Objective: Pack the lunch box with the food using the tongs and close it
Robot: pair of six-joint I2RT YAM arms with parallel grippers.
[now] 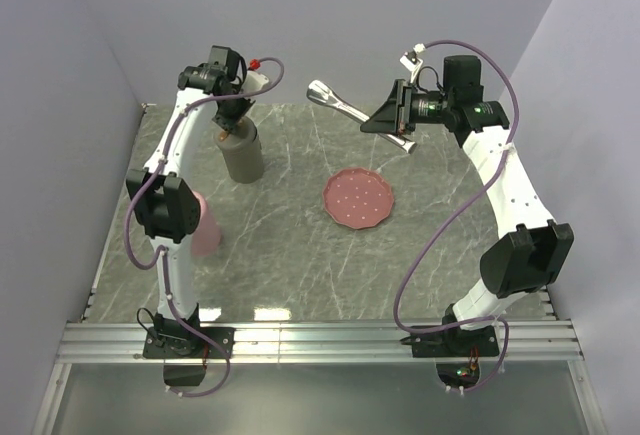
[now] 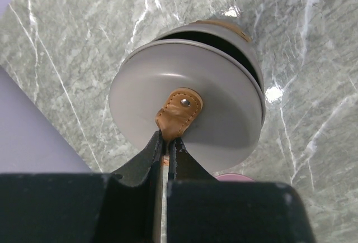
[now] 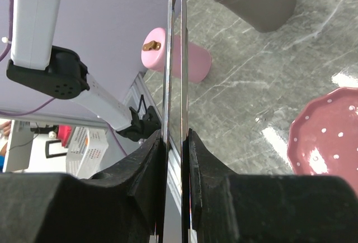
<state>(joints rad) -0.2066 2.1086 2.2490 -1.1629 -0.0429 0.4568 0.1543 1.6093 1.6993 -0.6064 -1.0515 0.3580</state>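
The lid sits crooked over the lunch box's rim, so the robot's left gripper should open, rise and take the tan tab (image 2: 180,110) from straight above before shifting the lid.
The lunch box (image 1: 243,158) is a grey cylinder standing at the back left of the table. My left gripper (image 2: 166,142) is shut on the tan leather tab (image 2: 180,110) of its grey lid (image 2: 224,120). The lid sits askew over the box's rim (image 2: 249,53), leaving a dark crescent gap on the far side. My right gripper (image 3: 176,134) is shut on the tongs (image 3: 175,58), squeezing their two thin metal arms close together. From above, the tongs (image 1: 336,102) hang in the air at the back centre, tips pointing left. No food shows anywhere; the pink dotted plate (image 1: 358,198) looks bare.
A pink cylinder (image 3: 190,63) with a tan tab lies beside the left arm, half hidden by it in the top view (image 1: 207,227). Purple walls close the back and both sides. A metal rail (image 1: 320,340) runs along the near edge.
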